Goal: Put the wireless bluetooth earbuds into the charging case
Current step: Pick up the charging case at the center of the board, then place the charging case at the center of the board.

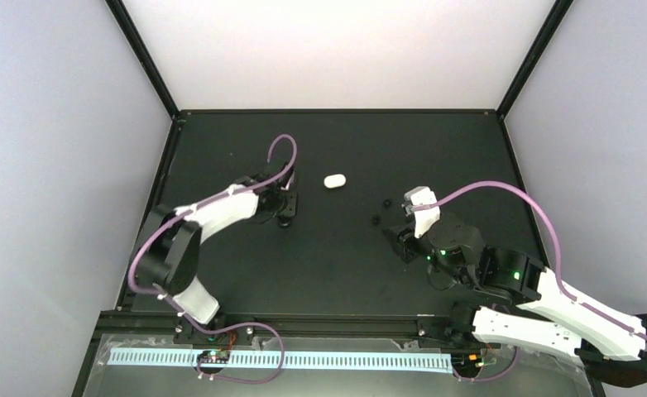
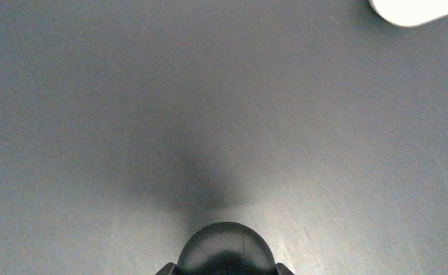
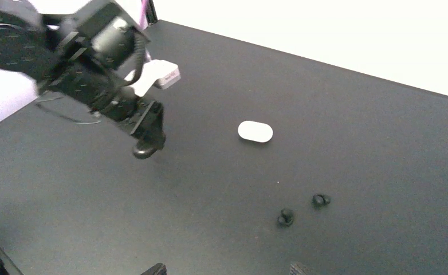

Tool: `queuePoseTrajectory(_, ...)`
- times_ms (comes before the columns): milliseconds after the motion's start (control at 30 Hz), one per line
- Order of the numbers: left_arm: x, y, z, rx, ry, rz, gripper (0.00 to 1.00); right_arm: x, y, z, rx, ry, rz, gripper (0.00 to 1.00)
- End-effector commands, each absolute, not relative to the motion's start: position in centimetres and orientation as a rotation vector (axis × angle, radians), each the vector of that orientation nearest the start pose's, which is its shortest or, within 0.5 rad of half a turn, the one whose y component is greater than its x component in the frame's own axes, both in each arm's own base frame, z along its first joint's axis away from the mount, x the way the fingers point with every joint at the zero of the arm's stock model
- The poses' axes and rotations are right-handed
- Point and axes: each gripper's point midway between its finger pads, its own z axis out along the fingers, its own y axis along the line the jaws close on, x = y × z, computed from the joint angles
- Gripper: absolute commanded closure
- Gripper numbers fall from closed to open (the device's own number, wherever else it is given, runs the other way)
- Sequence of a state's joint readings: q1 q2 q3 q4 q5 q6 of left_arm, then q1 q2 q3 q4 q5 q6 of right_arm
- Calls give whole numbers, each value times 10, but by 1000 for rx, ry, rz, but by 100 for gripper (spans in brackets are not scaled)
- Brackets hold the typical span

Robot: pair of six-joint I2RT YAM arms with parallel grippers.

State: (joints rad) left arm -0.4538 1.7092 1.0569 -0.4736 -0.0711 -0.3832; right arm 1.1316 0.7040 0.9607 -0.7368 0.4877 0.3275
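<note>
The black case is pinched across its seam by my left gripper, which keeps it shut, so next I put it down and grip it by its rounded ends (image 2: 224,228).
Two black earbuds (image 3: 285,217) (image 3: 321,200) lie loose on the black table; they also show in the top view (image 1: 376,220) (image 1: 386,203). No white earbuds show. A closed white oval case (image 1: 334,180) lies mid-table, also in the right wrist view (image 3: 255,131) and at the top right corner of the left wrist view (image 2: 411,8). My left gripper (image 1: 285,213) is shut on a small black rounded case (image 2: 226,246) with a seam, held just above the table (image 3: 145,149). My right gripper (image 3: 227,269) is open and empty, just short of the black earbuds.
The black table (image 1: 328,273) is walled by white panels with a black frame. The left arm's purple cable (image 1: 283,149) loops above its wrist.
</note>
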Motion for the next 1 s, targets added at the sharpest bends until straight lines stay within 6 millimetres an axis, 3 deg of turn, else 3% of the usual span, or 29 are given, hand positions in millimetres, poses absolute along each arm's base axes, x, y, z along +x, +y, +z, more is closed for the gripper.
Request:
queuePoseTrajectory(0,311,-177,77,33,2646,-270,63,178,189,290,-480,1966,458,45)
queuePoseTrajectory(100,274,-192,79,5,2632,-337,61,178,197,278,-491,1983,475,45)
queuePoseTrajectory(200,250,-199,74,-59,2635,-357,59,178,208,267,-504,2000,501,45)
queuePoseTrajectory(400,232,-215,55,-224,2665,-332,59,177,222,244,-522,2065,522,45)
queuePoseTrajectory(567,223,-240,40,-281,2691,-341,56,173,228,224,-517,2123,552,46)
queuePoseTrajectory(667,223,-253,38,-245,2702,-345,49,172,227,219,-511,2143,545,46)
queuePoseTrajectory(800,223,-259,40,-174,2708,-351,29,173,223,222,-497,2142,530,46)
queuePoseTrajectory(867,222,-256,49,-128,2701,-345,20,174,221,222,-491,2143,521,46)
queuePoseTrajectory(967,216,-236,66,-67,2663,-300,13,173,216,220,-489,2154,503,46)
